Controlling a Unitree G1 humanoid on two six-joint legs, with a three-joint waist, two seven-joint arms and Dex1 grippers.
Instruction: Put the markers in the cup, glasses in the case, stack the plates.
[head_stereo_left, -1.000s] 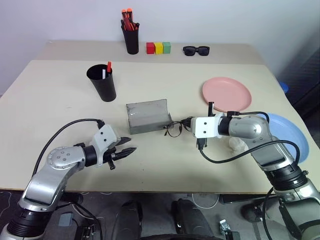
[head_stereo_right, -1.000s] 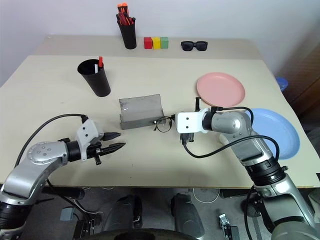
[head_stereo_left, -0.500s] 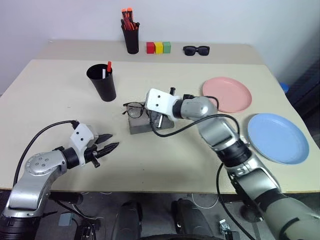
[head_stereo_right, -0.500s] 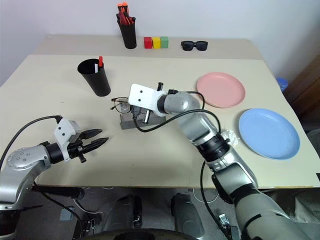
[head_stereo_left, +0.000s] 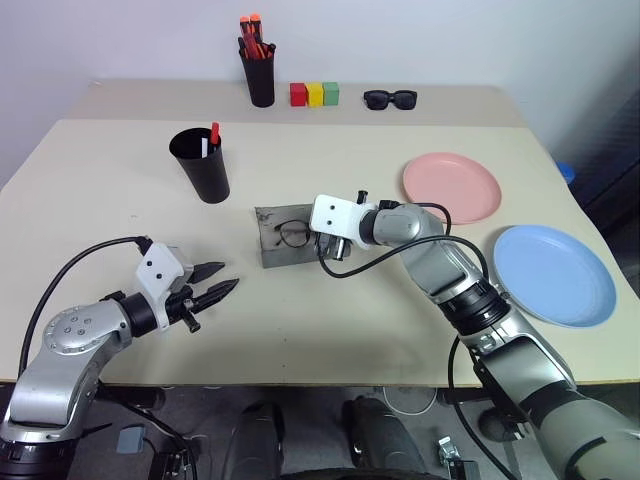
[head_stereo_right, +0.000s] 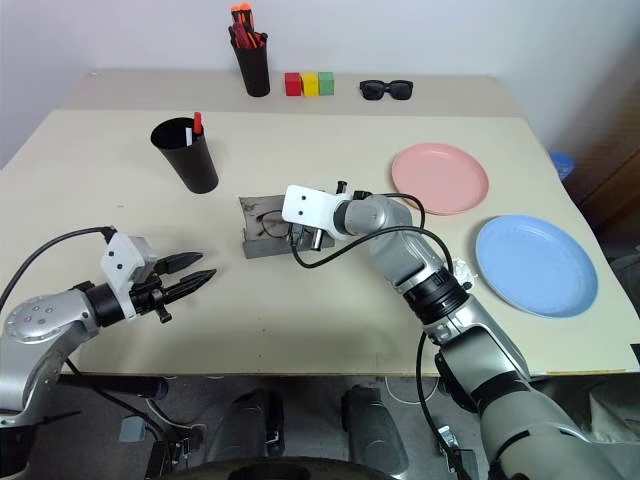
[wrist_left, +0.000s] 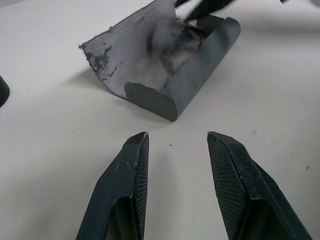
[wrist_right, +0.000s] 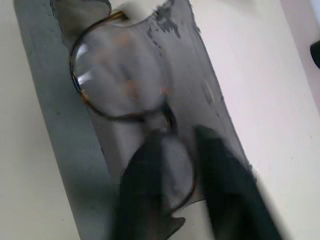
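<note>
My left gripper needs to next go behind the grey case's open lid (head_stereo_left: 267, 207) (wrist_left: 102, 33), on the black cup's side. It should close there to push the lid over.
The grey case (head_stereo_left: 273, 254) lies open at the table's middle, and the wire-frame glasses (head_stereo_left: 291, 234) rest inside it. My right gripper (head_stereo_left: 320, 243) hovers just over the case's right end, its fingers parted around one lens (wrist_right: 170, 165). My left gripper (head_stereo_left: 226, 277) is open and empty, off to the left of the case (wrist_left: 150, 97) and pointing at it. The black cup (head_stereo_left: 203, 172) stands behind and left of the case with markers (head_stereo_left: 213, 137) in it, one red-capped. To the right lie the pink plate (head_stereo_left: 452, 187) and, nearer, the blue plate (head_stereo_left: 553, 274), side by side.
Along the back edge stand a black pen holder (head_stereo_left: 261, 78) with red-orange pens, three coloured blocks (head_stereo_left: 315, 95) and black sunglasses (head_stereo_left: 391, 99). The table's front edge runs just below both arms.
My right gripper carried the glasses from the table right of the case over to it, set them inside and parted its fingers. My left gripper drew back a little to the left.
</note>
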